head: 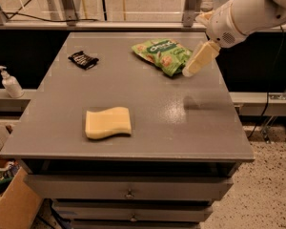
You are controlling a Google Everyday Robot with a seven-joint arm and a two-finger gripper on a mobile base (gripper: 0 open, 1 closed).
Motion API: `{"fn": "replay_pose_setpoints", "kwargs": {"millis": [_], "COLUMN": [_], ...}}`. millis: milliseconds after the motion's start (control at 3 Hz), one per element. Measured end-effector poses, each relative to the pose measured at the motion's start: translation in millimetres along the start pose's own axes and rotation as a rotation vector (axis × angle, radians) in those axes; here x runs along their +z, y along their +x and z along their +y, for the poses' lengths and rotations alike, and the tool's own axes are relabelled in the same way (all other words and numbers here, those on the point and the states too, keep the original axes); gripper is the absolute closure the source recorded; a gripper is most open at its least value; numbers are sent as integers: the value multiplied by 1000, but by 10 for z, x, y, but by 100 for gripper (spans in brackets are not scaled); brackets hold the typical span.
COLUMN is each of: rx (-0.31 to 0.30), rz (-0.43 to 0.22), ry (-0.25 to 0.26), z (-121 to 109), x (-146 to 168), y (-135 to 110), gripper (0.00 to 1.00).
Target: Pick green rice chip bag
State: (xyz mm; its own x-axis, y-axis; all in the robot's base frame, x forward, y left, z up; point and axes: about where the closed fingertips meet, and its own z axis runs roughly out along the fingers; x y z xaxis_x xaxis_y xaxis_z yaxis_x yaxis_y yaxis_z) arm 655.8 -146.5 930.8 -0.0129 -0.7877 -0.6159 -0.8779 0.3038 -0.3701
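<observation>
The robot's gripper needs to close on the green rice chip bag at its end (182,62) nearest the white arm and farthest from the black wrapper.
The green rice chip bag (163,54) lies flat on the far right part of the grey table (148,99). It is bright green with a dark-green and white logo and pale chip pictures. My gripper (189,71) hangs from the white arm (248,13) that comes in from the upper right. It is just past the bag's right end, tilted down and to the left, well above the tabletop. Its tip looks to be at the edge of the bag, but it is well above the tabletop and does not touch the bag. Nothing is held.
A pale-yellow wavy sponge (108,122) lies at the front left of the table. A small black wrapper (83,59) lies at the far left. A white pump bottle (9,83) stands on a ledge to the left. Drawers are below the tabletop.
</observation>
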Motion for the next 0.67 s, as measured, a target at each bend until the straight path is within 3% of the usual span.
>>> {"fn": "replay_pose_setpoints", "kwargs": {"millis": [667], "rx": [4], "rz": [9], "ry": [73], "z": [-530], "x": [481], "y": [409], "gripper": [0]}}
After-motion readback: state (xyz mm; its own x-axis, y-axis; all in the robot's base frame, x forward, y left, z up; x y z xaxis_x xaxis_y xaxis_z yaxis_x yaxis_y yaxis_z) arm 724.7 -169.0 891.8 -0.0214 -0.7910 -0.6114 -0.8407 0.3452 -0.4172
